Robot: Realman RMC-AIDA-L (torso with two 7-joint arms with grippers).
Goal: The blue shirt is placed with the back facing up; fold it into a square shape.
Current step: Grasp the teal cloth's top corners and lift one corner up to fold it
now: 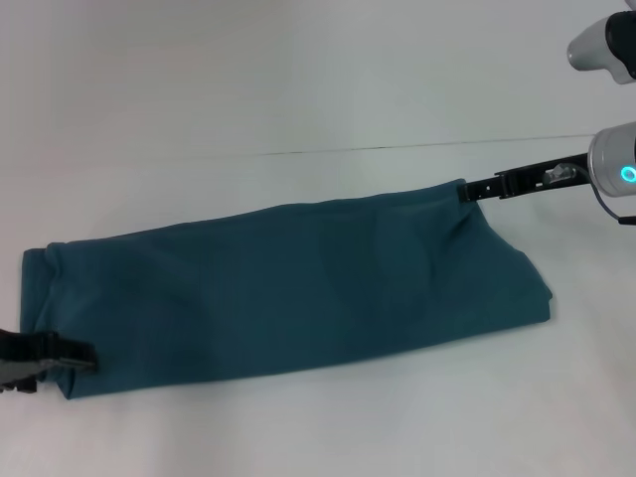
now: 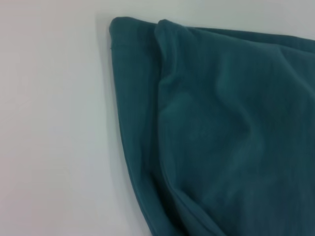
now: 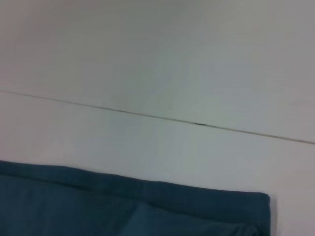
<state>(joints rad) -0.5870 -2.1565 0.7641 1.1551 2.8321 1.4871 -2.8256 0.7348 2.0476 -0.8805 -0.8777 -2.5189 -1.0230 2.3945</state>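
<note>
The top layer's edge sits behind the lower's; my left gripper will open, then grab both layers together further in from the shirt's end (image 1: 100,357).
The blue shirt (image 1: 288,288) lies on the white table as a long folded strip, running from near left to far right, plain side up. My left gripper (image 1: 84,358) sits low at the strip's near-left corner, touching the cloth edge. My right gripper (image 1: 463,190) reaches in from the right and meets the strip's far-right corner, where the cloth peaks slightly toward it. The left wrist view shows layered folds of the blue shirt (image 2: 221,128) ending in a rounded corner. In the right wrist view a hemmed edge of the blue shirt (image 3: 123,206) lies flat on the table.
The white table (image 1: 298,89) stretches all around the shirt. A thin dark seam line (image 1: 397,146) crosses it behind the shirt and also shows as a seam line (image 3: 147,115) in the right wrist view. The right arm's white links (image 1: 606,45) hang at the upper right.
</note>
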